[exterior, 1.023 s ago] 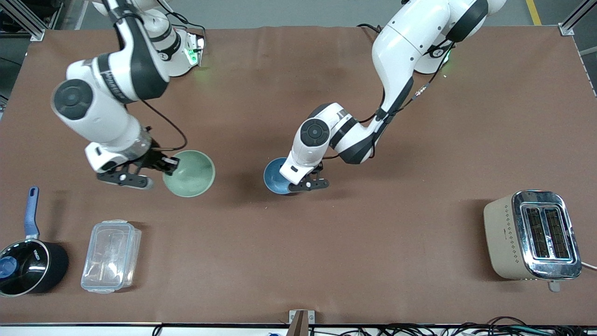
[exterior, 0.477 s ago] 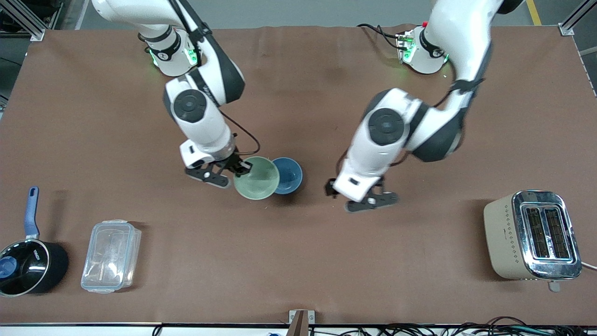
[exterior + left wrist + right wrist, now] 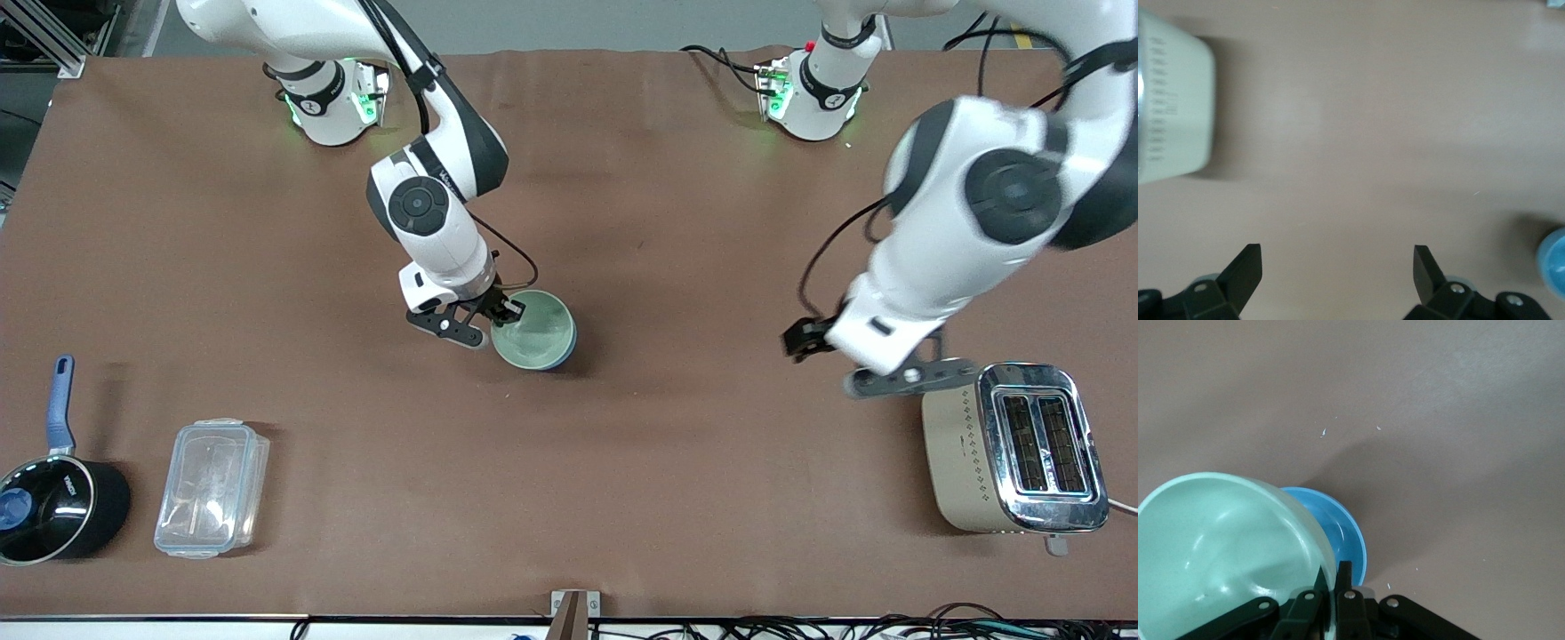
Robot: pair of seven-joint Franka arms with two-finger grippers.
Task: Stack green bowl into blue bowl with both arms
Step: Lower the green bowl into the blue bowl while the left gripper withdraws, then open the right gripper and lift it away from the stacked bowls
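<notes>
Next, my right gripper lets go of the green bowl inside the blue bowl [image 3: 539, 332] [image 3: 1294, 558] whose rim shows beneath it.
My right gripper [image 3: 500, 315] is shut on the rim of the pale green bowl [image 3: 533, 331] and holds it over the blue bowl [image 3: 570, 345], of which only a thin rim shows under it. In the right wrist view the green bowl [image 3: 1225, 547] is tilted, the gripper [image 3: 1335, 579] pinches its rim, and the blue bowl [image 3: 1338, 527] sticks out from under it. I cannot tell if the two bowls touch. My left gripper [image 3: 840, 363] is open and empty, up in the air beside the toaster. In the left wrist view its fingers [image 3: 1248, 263] stand wide apart over bare table.
A beige and chrome toaster [image 3: 1013, 449] stands at the left arm's end and also shows in the left wrist view [image 3: 1171, 100]. A clear plastic box [image 3: 212, 487] and a black saucepan with a blue handle [image 3: 53, 502] sit at the right arm's end.
My right gripper has carried the green bowl from beside the blue bowl to over it. My left arm has drawn away from the bowls toward the toaster, gripper empty.
</notes>
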